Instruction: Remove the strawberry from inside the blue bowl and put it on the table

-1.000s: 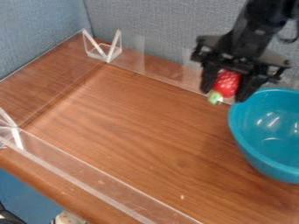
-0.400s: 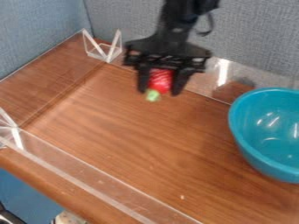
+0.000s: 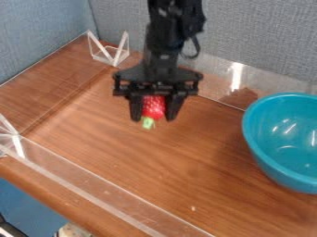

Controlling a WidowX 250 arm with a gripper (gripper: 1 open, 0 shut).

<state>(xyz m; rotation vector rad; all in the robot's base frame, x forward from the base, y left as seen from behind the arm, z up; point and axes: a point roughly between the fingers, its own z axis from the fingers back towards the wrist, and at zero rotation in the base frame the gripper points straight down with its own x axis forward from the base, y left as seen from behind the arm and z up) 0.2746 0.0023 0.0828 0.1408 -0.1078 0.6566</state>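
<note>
The robot's gripper needs to release the strawberry on the bare middle of the wood-grain table (image 3: 148, 141), far away from the blue bowl.
The red strawberry (image 3: 152, 109), green top pointing down, hangs between the black fingers of my gripper (image 3: 154, 108), which is shut on it. It sits just above the middle of the wood-grain table (image 3: 87, 106); I cannot tell whether it touches the surface. The teal-blue bowl (image 3: 286, 141) stands at the right edge of the view, well to the right of the gripper, with nothing visible inside it. The arm comes down from the top of the frame, gripper pointing down.
Low clear acrylic walls (image 3: 74, 190) edge the tabletop, with clear corner brackets (image 3: 109, 49) at the back left and another at the left edge (image 3: 10, 141). A grey partition stands behind the table.
The gripper has carried the strawberry leftward and downward, from beside the bowl's rim to low over the table's middle. The bowl has not moved.
</note>
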